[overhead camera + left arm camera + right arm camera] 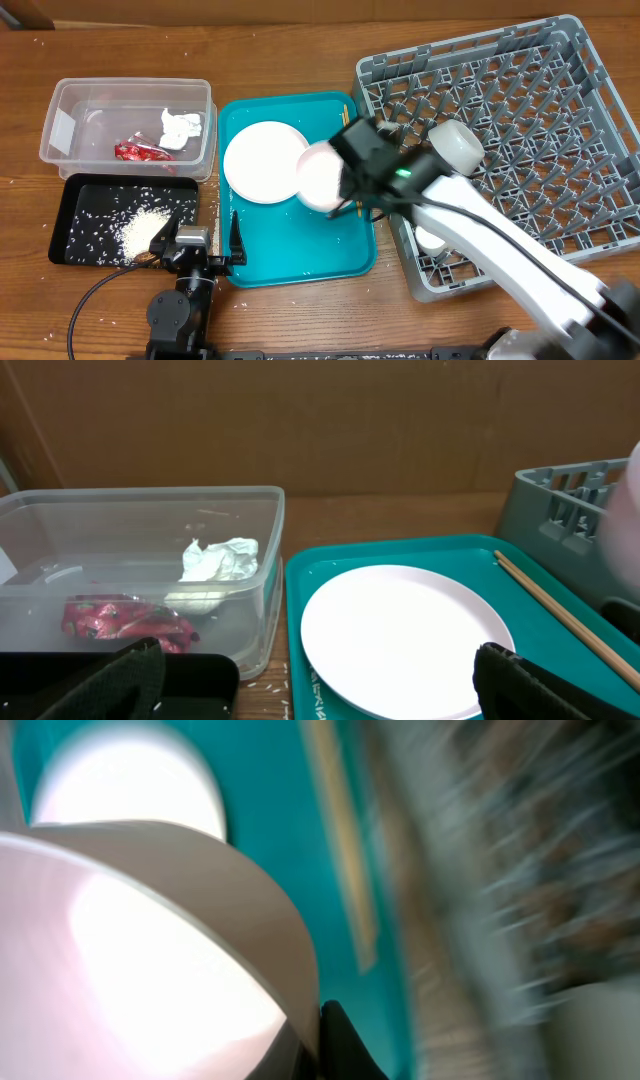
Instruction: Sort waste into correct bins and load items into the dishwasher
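Note:
My right gripper is to let go of the white bowl between the grey rack's wires, just past the larger white dish [509, 143] there.
My right gripper [345, 180] is shut on the rim of a white bowl [318, 178] and holds it above the teal tray. The right wrist view is blurred; it shows the bowl [150, 950] pinched at my fingers [318, 1042]. A large white plate [264, 161] lies on the teal tray, chopsticks [346, 108] along its right side. The clear tub [60, 128] holds the red wrapper [140, 152] and white tissue [181, 128]. The black tray [75, 215] holds rice [140, 230]. A small white cup [430, 239] sits in the grey rack [590, 120]. My left gripper [205, 248] is open and empty.
The teal tray [300, 262] lies between the bins and the rack. Loose rice grains lie on the wood near the black tray. In the left wrist view the plate [405, 640], tub [150, 510], chopstick [560, 615] and rack corner [560, 505] show ahead.

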`<state>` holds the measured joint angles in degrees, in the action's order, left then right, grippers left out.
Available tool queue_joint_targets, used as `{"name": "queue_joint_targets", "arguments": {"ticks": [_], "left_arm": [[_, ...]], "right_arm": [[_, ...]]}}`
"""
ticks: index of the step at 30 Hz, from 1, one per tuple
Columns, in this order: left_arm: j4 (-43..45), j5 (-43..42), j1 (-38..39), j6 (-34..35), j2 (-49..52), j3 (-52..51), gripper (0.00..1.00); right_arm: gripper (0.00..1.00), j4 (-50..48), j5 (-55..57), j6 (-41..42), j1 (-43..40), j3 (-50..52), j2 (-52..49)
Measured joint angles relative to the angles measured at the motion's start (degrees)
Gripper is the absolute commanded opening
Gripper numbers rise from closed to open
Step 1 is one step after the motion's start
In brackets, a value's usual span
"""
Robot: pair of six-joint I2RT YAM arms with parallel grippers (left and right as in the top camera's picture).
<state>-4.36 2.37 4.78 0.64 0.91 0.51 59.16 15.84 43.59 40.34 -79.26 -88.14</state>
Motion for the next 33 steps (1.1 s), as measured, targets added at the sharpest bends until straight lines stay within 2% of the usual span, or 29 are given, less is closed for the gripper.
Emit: {"name": "queue_joint_targets", "arguments": {"ticks": [5, 8, 9, 13, 17, 20, 26, 31, 33], "left_arm": [[0.0, 0.0, 0.0, 0.0, 0.0, 0.0, 1.0], [0.0, 0.0, 0.0, 0.0, 0.0, 0.0, 1.0], [0.0, 0.0, 0.0, 0.0, 0.0, 0.0, 1.0], [0.0, 0.0, 0.0, 0.0, 0.0, 0.0, 1.0], [0.0, 0.0, 0.0, 0.0, 0.0, 0.0, 1.0], [0.0, 0.0, 0.0, 0.0, 0.0, 0.0, 1.0], [0.0, 0.0, 0.0, 0.0, 0.0, 0.0, 1.0], [0.0, 0.0, 0.0, 0.0, 0.0, 0.0, 1.0], [0.0, 0.0, 0.0, 0.0, 0.0, 0.0, 1.0]], "right_arm": [[0.04, 3.0, 31.9, -1.5, -1.9, -1.0, 10.7], [0.04, 4.4, 49.9, -5.3, -6.1, -1.1, 11.0], [0.04, 5.4, 53.8, -6.8, -10.8, -1.1, 8.9], [0.04, 7.2, 57.2, -8.1, -19.6, -1.1, 3.6], [0.05, 7.0, 57.0, -9.1, -29.3, -1.1, -7.6], [0.05, 6.2, 57.0, -9.9, -33.6, -1.1, -13.9], [0.05, 2.1, 57.4, -13.9, -36.9, -1.1, -20.8], [0.05, 3.2, 54.4, -15.6, -33.7, -1.3, -21.0], [0.09, 4.0, 54.0, -15.7, -32.3, -1.3, -21.2]]}}
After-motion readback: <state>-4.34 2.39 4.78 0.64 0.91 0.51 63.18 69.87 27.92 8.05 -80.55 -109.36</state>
